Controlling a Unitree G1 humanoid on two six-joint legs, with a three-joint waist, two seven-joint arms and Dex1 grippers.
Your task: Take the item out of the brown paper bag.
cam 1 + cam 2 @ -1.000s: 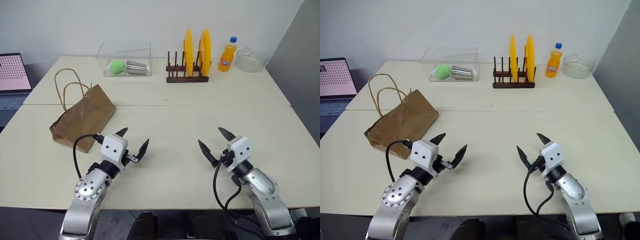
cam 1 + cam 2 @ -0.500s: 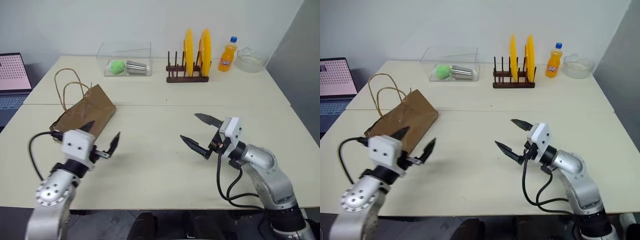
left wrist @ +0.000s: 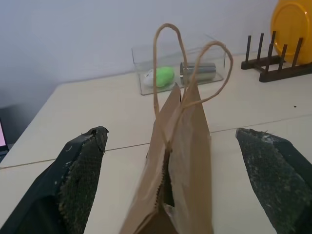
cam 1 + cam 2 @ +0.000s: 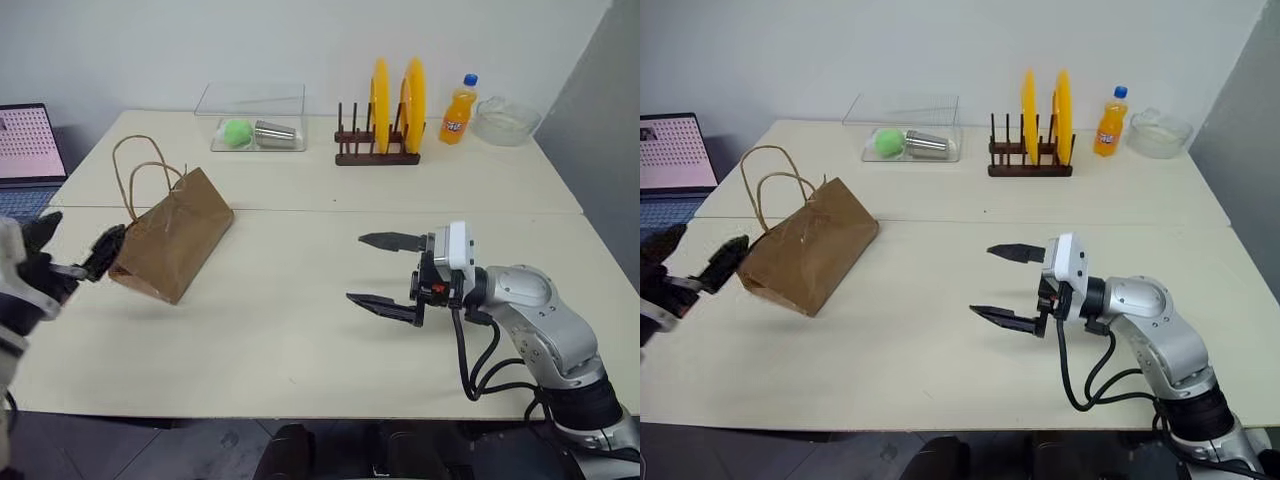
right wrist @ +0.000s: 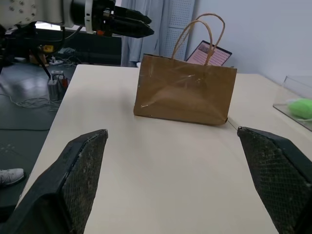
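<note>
My left gripper needs to close on the brown paper bag's top edge [image 4: 136,221] [image 3: 168,147], at the cord handles' ends nearest that gripper.
The brown paper bag [image 4: 172,235] stands on the left half of the table with its two cord handles [image 4: 135,170] up. The item is hidden. My left gripper [image 4: 78,243] is open at the bag's left end, its fingers [image 3: 80,170] spread either side of the bag's narrow end [image 3: 183,146] without touching it. My right gripper [image 4: 356,268] is open and empty above the middle of the table, pointing left toward the bag [image 5: 185,92], well apart from it. The right wrist view also catches the left gripper [image 5: 122,22] beyond the bag.
At the back stand a clear box [image 4: 255,105] holding a green ball and a metal cup, a wooden rack with yellow plates [image 4: 378,120], an orange soda bottle [image 4: 456,110] and a glass bowl [image 4: 505,118]. A laptop [image 4: 25,150] sits at far left.
My left gripper has swung left and up from the table's front to the bag's left end. My right gripper has risen and turned to point left. Both stay open.
</note>
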